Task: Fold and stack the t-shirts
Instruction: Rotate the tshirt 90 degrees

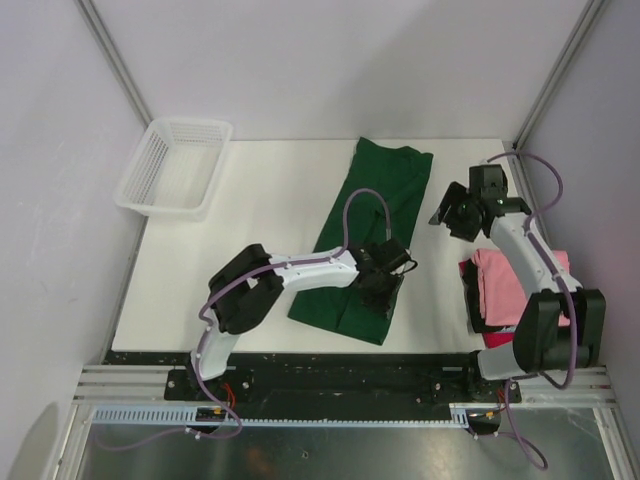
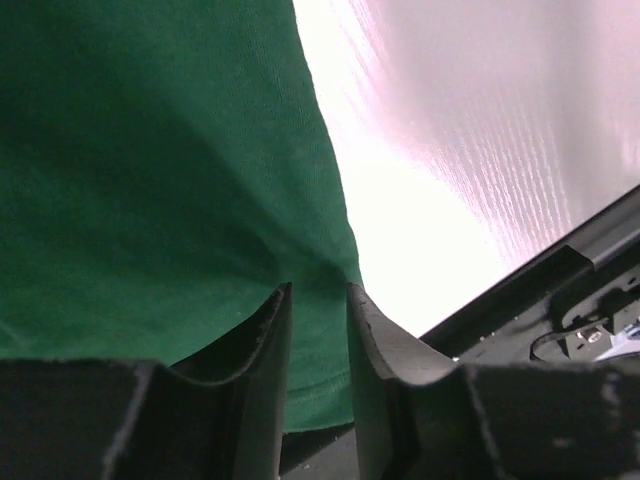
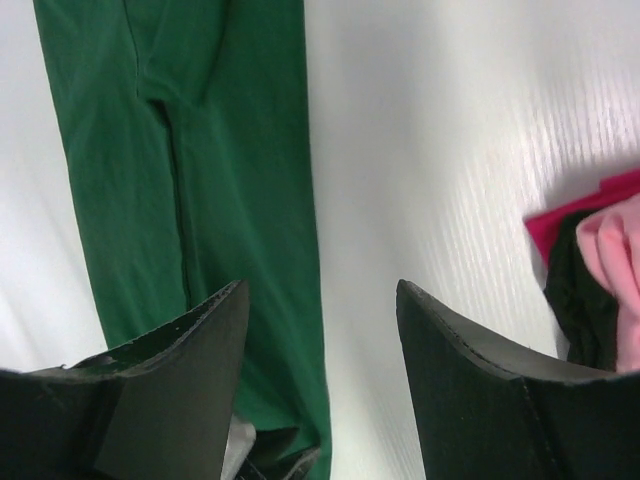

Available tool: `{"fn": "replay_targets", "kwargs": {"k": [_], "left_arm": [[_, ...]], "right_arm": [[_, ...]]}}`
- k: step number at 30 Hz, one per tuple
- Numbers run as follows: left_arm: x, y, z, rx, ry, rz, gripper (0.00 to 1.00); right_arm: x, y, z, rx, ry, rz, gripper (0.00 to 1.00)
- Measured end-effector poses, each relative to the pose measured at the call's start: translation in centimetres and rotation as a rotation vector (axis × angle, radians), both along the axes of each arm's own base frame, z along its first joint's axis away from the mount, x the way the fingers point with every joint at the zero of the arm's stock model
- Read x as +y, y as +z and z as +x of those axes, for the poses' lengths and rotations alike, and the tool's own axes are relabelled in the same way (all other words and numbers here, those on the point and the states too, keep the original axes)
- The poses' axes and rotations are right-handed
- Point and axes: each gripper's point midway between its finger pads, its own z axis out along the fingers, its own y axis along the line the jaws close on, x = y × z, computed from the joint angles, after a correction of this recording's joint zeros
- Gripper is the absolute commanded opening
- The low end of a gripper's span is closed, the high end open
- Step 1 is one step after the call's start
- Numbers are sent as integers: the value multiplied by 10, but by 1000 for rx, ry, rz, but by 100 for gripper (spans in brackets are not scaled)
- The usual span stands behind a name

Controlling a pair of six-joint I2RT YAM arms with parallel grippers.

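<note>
My left arm crosses the dark green t-shirt's near end; next my left gripper takes the basket-side corner [image 1: 293, 316], leaving the other to my right gripper.
The dark green t-shirt [image 1: 375, 200] lies folded into a long strip down the middle of the white table [image 1: 250, 250]. My left gripper [image 1: 385, 285] rests on its near right edge. In the left wrist view the left gripper [image 2: 318, 290] has its jaws nearly together with green cloth [image 2: 150, 180] lying flat beneath them. My right gripper [image 1: 445, 215] hovers open over bare table to the right of the strip. In the right wrist view it [image 3: 320, 290] is empty, with the green shirt [image 3: 230, 150] on the left. The pink t-shirt [image 1: 500, 280] lies folded on the red/magenta one [image 1: 466, 268] at the right.
A white mesh basket [image 1: 160, 208] stands at the far left corner. The pink shirt [image 3: 620, 250], the red one [image 3: 570, 215] and a dark cloth [image 3: 575, 300] show at the right edge of the right wrist view. Walls enclose the table on three sides.
</note>
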Motion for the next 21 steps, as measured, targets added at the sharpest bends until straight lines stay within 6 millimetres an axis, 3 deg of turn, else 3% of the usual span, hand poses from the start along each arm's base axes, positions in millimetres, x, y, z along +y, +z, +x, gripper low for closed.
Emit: {"fn": "replay_targets", "kwargs": {"k": [3,6,11,13,16,19,21], "left_arm": [[0,9,-1,2,1,-18,38],[8,31,0,-20,9,-53,40],[43,83,-1,-102,46,-137,37],[62,93,3,-128,77,-160,33],[89,85,17,-136,143,-147,30],[121,49,23,-101,198,-63,27],[131,37,21,-84,206,-32,24]], "right_arm": [[7,0,-19,-4,14,20,65],[21,-8,-42,10,47,41,63],[59,-36,-93,86,140,79,53],[75,-46,-117,116,181,94,48],[97,-53,-148,141,239,123,39],[114,-56,-172,161,279,152,33],[122,-56,-179,170,290,164,32]]}}
